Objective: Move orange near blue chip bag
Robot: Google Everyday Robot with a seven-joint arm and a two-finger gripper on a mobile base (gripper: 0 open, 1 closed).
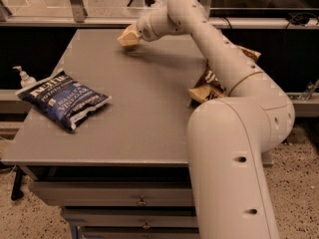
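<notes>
I need to set the orange on the grey table [106, 77] just behind the blue chip bag's inner end with my gripper.
The blue chip bag [65, 101] lies flat near the left edge of the grey table [144, 113], dark navy with white lettering. My gripper [128, 36] is at the far end of the table, low over its back edge and well away from the bag. The orange does not show anywhere in the camera view; it may be hidden at the gripper. My arm [219, 59] reaches across the right side of the table.
A brown-and-tan chip bag [207, 87] lies at the right of the table, partly hidden behind my arm. A pump bottle [23, 76] stands just off the left edge beside the blue bag. Drawers [142, 200] sit below the front edge.
</notes>
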